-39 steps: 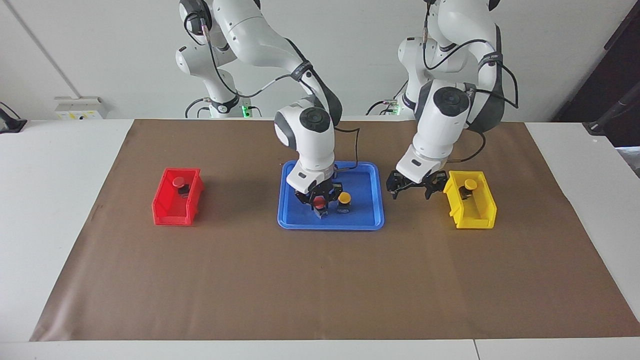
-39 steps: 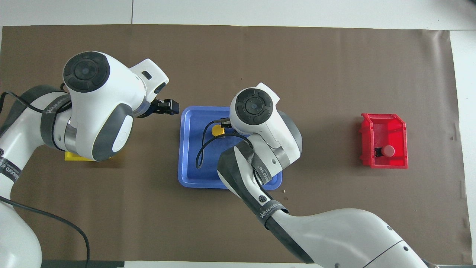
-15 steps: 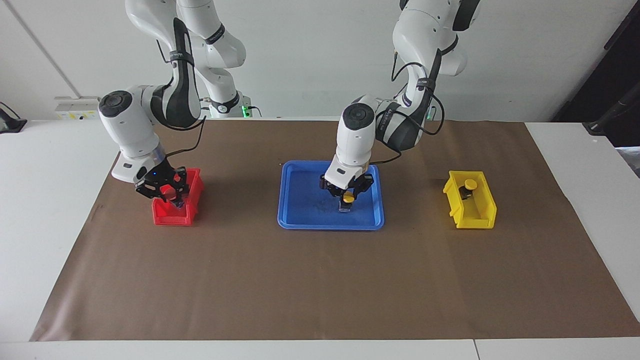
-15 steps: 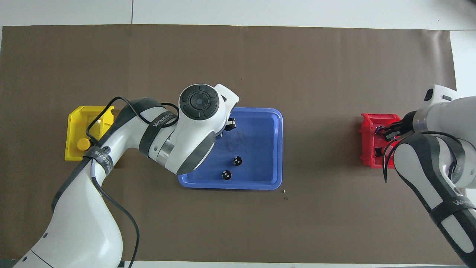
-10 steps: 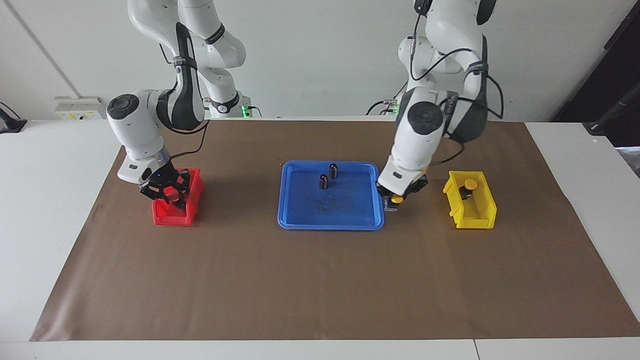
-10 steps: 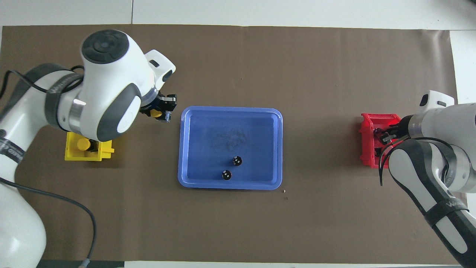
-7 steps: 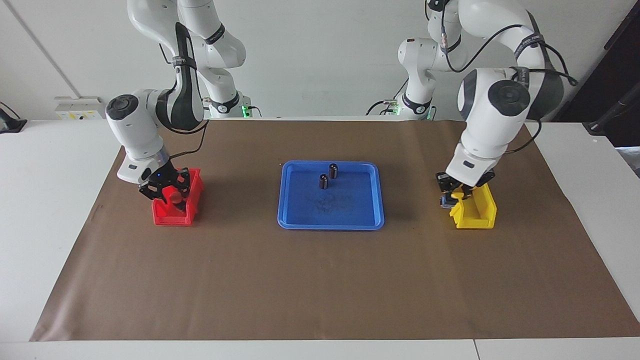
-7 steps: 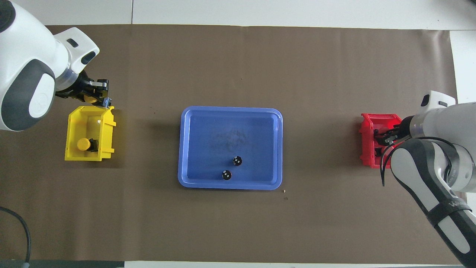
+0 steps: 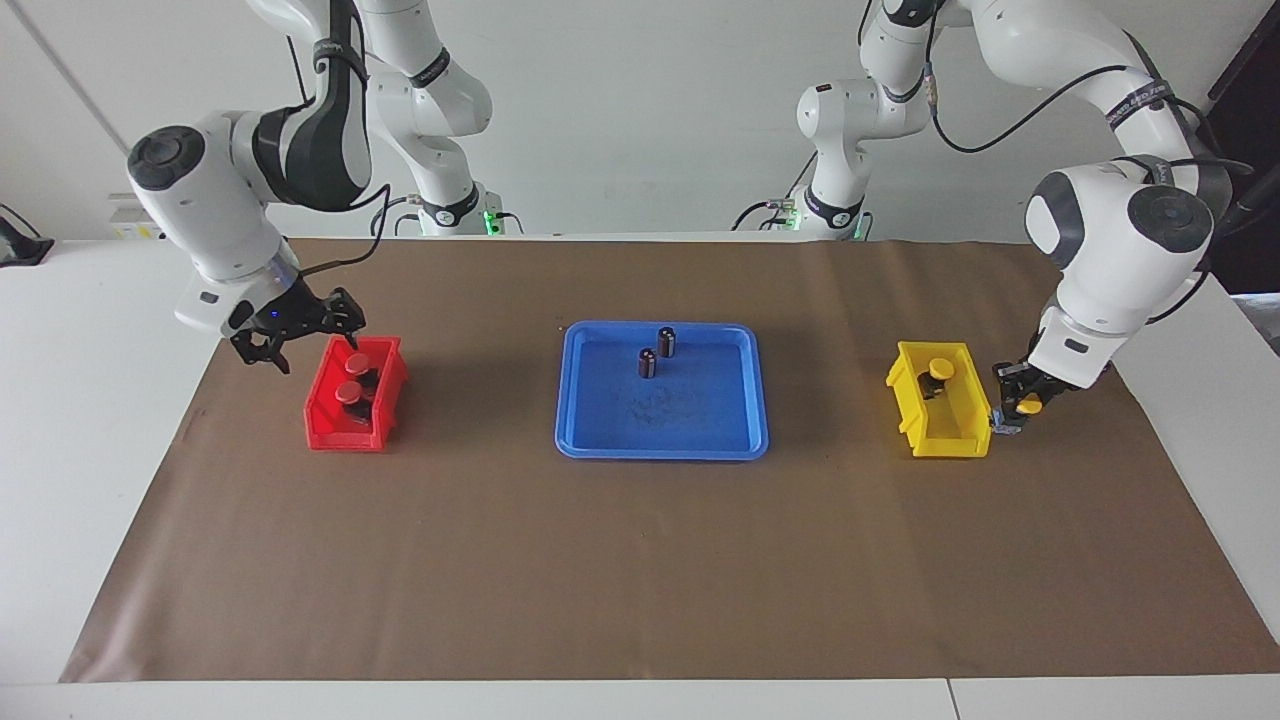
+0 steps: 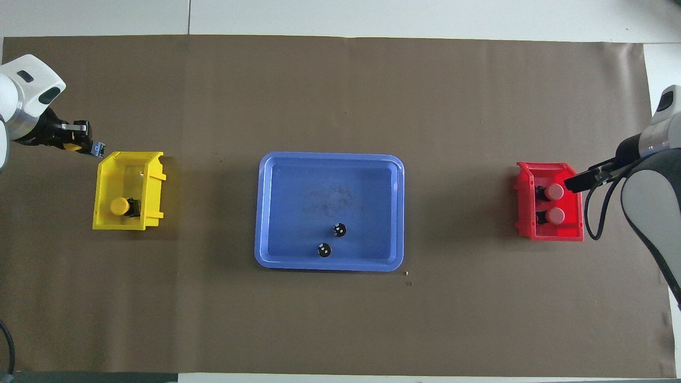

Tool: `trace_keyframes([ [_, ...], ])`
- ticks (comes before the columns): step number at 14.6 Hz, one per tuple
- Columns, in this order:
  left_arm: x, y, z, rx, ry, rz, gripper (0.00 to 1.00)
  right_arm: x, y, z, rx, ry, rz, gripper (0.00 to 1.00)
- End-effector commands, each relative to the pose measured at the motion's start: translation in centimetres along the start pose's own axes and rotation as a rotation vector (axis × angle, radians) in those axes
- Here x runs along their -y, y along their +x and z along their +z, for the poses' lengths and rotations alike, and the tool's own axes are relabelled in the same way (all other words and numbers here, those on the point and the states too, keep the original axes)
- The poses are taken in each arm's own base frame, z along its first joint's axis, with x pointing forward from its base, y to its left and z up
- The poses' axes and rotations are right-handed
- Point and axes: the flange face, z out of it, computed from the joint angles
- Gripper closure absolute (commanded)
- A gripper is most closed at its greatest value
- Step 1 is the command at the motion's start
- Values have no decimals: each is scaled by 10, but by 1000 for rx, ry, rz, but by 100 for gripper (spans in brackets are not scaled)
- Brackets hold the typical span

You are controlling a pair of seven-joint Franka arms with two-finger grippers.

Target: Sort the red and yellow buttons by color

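The yellow button in my left gripper should be let go in the empty half of the yellow bin (image 10: 130, 178), next to the other button.
Two red buttons (image 9: 357, 365) (image 9: 348, 392) lie in the red bin (image 9: 340, 436), and both show in the overhead view (image 10: 554, 191) (image 10: 555, 215). My right gripper (image 9: 298, 338) is open and empty, raised just beside that bin toward the right arm's end of the table. One yellow button (image 9: 938, 370) lies in the yellow bin (image 9: 945, 440). My left gripper (image 9: 1020, 402) is shut on the other yellow button (image 9: 1028, 405), low over the mat just outside the yellow bin (image 10: 127, 226), toward the left arm's end (image 10: 74, 142).
A blue tray (image 9: 600, 405) sits mid-table between the bins, with two dark cylinders (image 9: 648, 362) (image 9: 667, 342) standing at its end nearer the robots. A brown mat (image 9: 640, 560) covers the table.
My right gripper let go of a red button in the red bin, opened and drew back. My left gripper carried the yellow button across the yellow bin to its outer side.
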Motion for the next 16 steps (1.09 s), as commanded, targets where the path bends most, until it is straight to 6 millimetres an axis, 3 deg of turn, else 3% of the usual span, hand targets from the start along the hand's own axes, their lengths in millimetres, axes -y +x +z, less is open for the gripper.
trace_keyframes([
  [1,-13,-25,8,-35,16,27,99,8,-12,-59,-9,8,127,0],
  [5,-21,-27,8,-27,14,41,99,-2,-20,-131,-23,-8,230,0],
  [6,-24,-31,13,-14,14,44,99,-8,-13,-132,-12,-14,236,0],
  [10,-37,-51,34,10,11,56,99,0,-14,-127,18,-7,222,0],
  [16,-47,-51,62,-21,-1,41,99,6,-14,-124,51,-15,211,0],
])
